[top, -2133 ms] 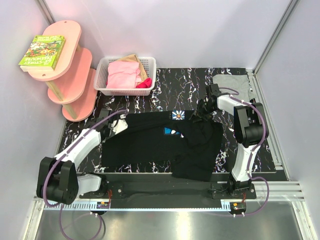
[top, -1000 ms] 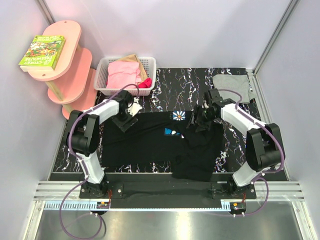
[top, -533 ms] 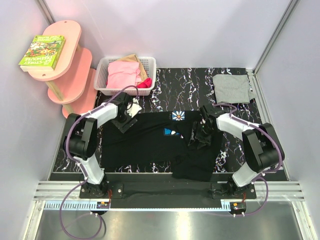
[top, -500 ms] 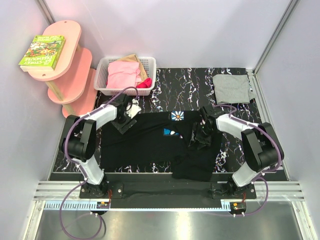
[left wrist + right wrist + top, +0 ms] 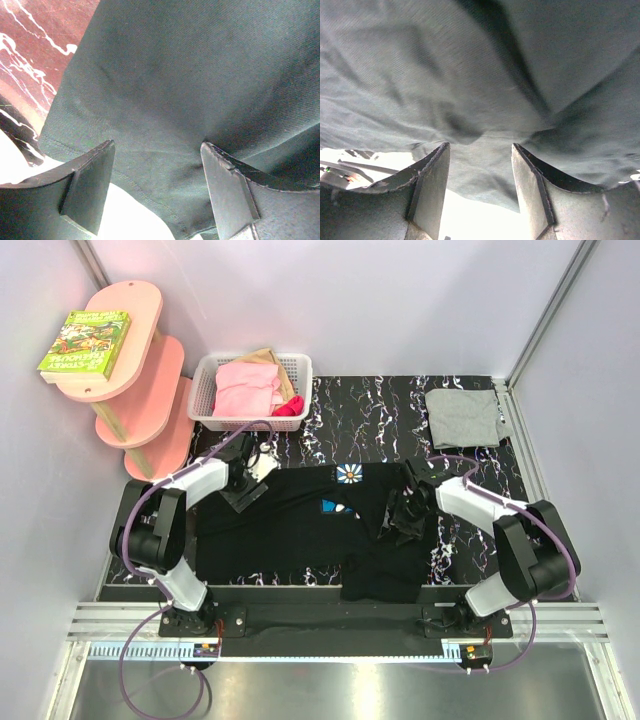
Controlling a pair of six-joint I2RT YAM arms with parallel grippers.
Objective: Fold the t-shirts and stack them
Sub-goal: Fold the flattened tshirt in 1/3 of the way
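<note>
My right gripper needs to pinch the fold's upper layer (image 5: 482, 127) and pull it straighter before folding, because a loose fold bunches the black t-shirt under that open gripper.
The black t-shirt (image 5: 300, 525) with its blue-and-white flower print (image 5: 349, 474) lies spread on the dark marbled table (image 5: 350, 410), its right side bunched and rumpled. The folded light grey t-shirt (image 5: 463, 417) rests at the far right corner. My left gripper (image 5: 245, 490) is low on the black shirt's far left edge; in the left wrist view this gripper (image 5: 157, 145) stands open, with the shirt's hem (image 5: 150, 195) between its fingers. My right gripper (image 5: 405, 512) presses into the bunched cloth on the right; this gripper (image 5: 480, 146) is open over a cloth fold (image 5: 485, 175).
A white basket (image 5: 215, 375) of pink clothes stands at the far left of the table. A pink shelf (image 5: 140, 370) with a book (image 5: 86, 342) is beyond the left edge. Metal rails (image 5: 330, 625) run along the near edge.
The right gripper has come down toward me along the shirt's right side. The left gripper moved right and slightly away from me, coming down on the far left edge. The black shirt shifted a little left.
</note>
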